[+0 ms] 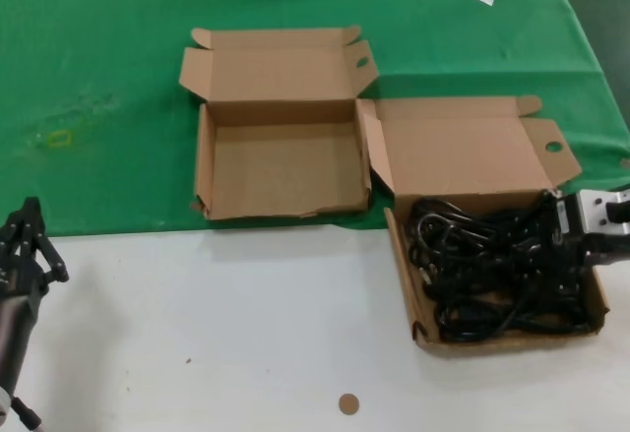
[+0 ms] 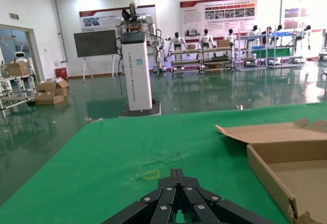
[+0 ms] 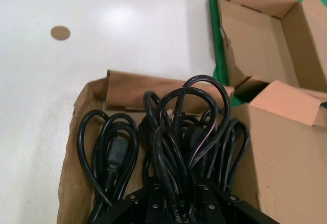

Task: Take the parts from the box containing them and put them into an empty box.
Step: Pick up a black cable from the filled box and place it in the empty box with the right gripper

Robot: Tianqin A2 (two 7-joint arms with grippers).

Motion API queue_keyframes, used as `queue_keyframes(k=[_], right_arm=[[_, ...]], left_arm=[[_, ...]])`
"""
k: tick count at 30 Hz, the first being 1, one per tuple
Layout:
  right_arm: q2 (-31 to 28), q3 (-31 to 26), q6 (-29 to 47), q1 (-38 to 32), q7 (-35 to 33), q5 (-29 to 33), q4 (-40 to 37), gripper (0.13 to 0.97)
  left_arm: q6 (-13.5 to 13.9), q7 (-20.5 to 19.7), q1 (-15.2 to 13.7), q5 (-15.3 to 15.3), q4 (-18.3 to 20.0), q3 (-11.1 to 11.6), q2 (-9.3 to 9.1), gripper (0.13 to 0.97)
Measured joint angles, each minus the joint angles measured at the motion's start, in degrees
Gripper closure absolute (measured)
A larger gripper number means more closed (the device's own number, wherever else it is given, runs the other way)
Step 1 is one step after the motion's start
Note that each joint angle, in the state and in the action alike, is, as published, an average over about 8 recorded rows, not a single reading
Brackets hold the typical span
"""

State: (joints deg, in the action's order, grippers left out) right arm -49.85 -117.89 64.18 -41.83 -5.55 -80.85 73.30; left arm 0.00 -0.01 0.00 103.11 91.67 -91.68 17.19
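Next, I set the bundle of black cords down inside the empty box [image 1: 264, 184] [image 3: 242, 34] along its near side with my right gripper.
The box containing the parts [image 1: 400, 258] stands open at the right, its lid folded back flat, filled with tangled black power cords [image 1: 492, 275]. My right gripper [image 1: 554, 240] reaches in from the box's right side. In the right wrist view it [image 3: 176, 189] is closed round a bundle of cords [image 3: 191, 117] whose loops stand above the others lying in the box [image 3: 69, 183]. The empty box [image 1: 281, 166] sits open to the left on the green cloth, and also shows in both wrist views [image 3: 255, 45] [image 2: 301, 178]. My left gripper [image 1: 30, 245] [image 2: 177, 173] is parked shut at the near left.
A green cloth [image 1: 98, 78] covers the far half of the table and white tabletop [image 1: 246, 324] the near half. A small cardboard disc [image 1: 347, 403] lies near the front edge. The two boxes stand almost touching.
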Motion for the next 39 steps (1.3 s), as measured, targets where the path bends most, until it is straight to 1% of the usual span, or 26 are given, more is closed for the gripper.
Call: queue_keyframes(k=[5, 11, 16, 21, 28, 39], right_arm=[[-0.05, 0.58, 1.63, -1.39, 1.80, -0.25, 1.49, 0.864], [1.19, 0.55, 3.79, -4.98, 3.60, 0.17, 2.36, 0.871], [3.65, -0.34, 5.18, -9.08, 4.58, 1.43, 1.88, 0.872], [7.51, -1.76, 5.54, -13.51, 5.22, 3.29, 0.15, 0.873], [15.14, -4.39, 4.23, -19.69, 4.82, 6.20, -6.06, 0.874], [28.50, -7.67, -0.91, -26.96, 0.95, 8.84, -21.78, 0.875]], left_arm=[[0.00, 0.00, 0.00, 0.00, 0.00, 0.00, 0.00, 0.953], [0.00, 0.00, 0.00, 0.00, 0.00, 0.00, 0.00, 0.953], [0.00, 0.00, 0.00, 0.00, 0.00, 0.00, 0.00, 0.953], [0.00, 0.00, 0.00, 0.00, 0.00, 0.00, 0.00, 0.953], [0.00, 0.00, 0.00, 0.00, 0.00, 0.00, 0.00, 0.953], [0.00, 0.00, 0.00, 0.00, 0.00, 0.00, 0.00, 0.953]])
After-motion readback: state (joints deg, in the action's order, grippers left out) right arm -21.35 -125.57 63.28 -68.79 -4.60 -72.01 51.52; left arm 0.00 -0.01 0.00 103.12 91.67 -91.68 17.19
